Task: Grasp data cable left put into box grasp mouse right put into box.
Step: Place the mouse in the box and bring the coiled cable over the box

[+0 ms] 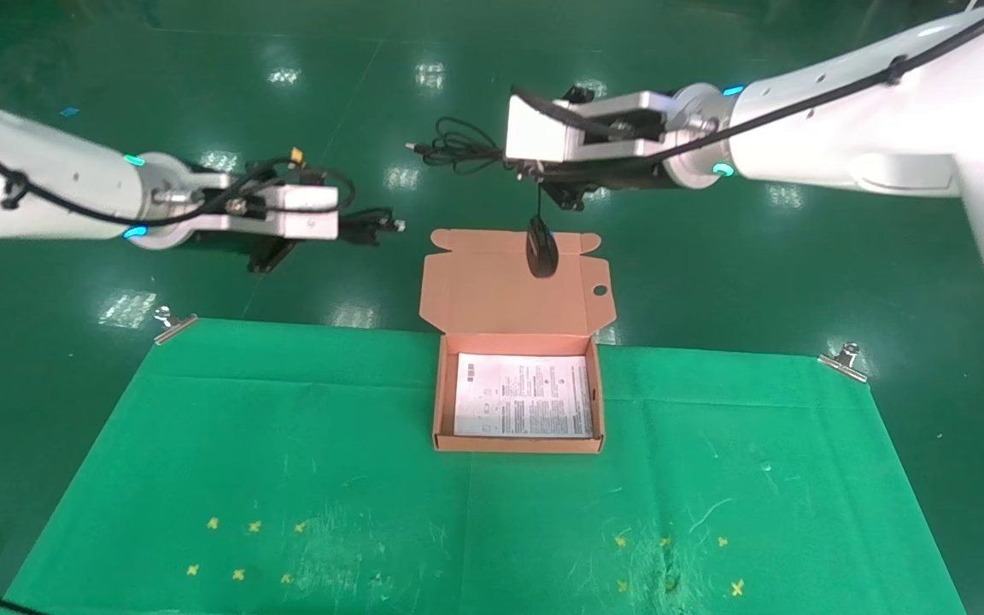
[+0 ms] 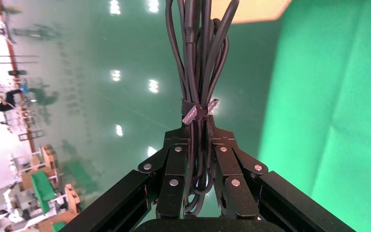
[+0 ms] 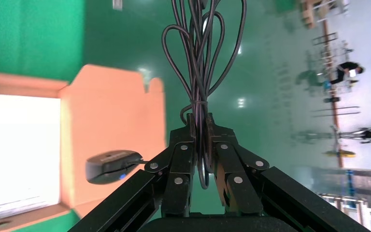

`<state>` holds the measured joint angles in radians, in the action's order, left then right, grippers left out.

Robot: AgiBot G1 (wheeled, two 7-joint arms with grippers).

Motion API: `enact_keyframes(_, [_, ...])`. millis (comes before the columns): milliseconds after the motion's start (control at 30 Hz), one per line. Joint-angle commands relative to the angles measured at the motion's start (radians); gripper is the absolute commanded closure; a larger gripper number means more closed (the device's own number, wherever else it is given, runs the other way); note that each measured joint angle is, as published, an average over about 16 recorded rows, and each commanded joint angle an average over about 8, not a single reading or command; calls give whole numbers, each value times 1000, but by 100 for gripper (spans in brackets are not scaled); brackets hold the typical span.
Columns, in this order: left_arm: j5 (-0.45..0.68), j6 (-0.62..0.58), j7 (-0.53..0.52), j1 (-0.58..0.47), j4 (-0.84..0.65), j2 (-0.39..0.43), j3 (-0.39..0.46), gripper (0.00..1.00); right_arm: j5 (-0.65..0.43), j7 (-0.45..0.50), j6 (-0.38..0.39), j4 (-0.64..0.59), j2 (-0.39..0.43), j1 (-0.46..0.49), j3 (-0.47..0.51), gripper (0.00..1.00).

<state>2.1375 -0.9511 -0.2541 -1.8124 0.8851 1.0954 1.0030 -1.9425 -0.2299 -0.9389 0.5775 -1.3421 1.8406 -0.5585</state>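
Observation:
The mouse will go down on the white printed sheet point(image 1: 495, 421) by the box's near side, set there by my right gripper. The mouse now hangs over the lid.
The salmon-orange box point(image 1: 439, 393) lies open on the green cloth, with a white printed sheet inside and its lid point(image 1: 492, 286) folded back. My left gripper point(image 1: 354, 224) is up in the air to the left of the lid. It is shut on the data cable point(image 1: 377, 225), a tied black bundle that also shows in the left wrist view point(image 2: 200, 72). My right gripper point(image 1: 519, 162) is above the far edge of the lid, shut on the mouse's coiled cord point(image 1: 458, 149). The black mouse point(image 1: 541, 248) hangs by that cord over the lid. It also shows in the right wrist view point(image 3: 112, 165).
The green cloth point(image 1: 287, 444) covers the table and is held by metal clips at its far corners point(image 1: 174, 325) point(image 1: 844, 359). Small yellow cross marks point(image 1: 240, 547) dot its near part. Glossy green floor lies beyond.

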Motion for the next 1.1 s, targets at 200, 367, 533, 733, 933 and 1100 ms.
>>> enact_keyframes(200, [25, -70, -59, 24, 65, -56, 15, 100, 0, 17, 7, 2, -10, -40, -48, 100])
enact_keyframes(367, [67, -128, -139, 38, 139, -101, 26, 100, 22, 45, 18, 24, -18, -71, -105, 100])
enact_keyframes(533, [113, -187, -224, 45, 214, -140, 35, 100, 60, 90, 32, 61, -22, -97, -179, 100])
enact_keyframes(733, [149, -224, -293, 54, 281, -162, 39, 100, 120, 149, 56, 99, -24, -120, -275, 100])
enact_keyframes(933, [162, -232, -316, 60, 310, -169, 40, 100, 190, 225, 102, 97, -25, -141, -360, 100])
enact_keyframes(1100, [165, -234, -322, 61, 317, -171, 40, 100, 245, 296, 140, 47, -24, -162, -417, 100])
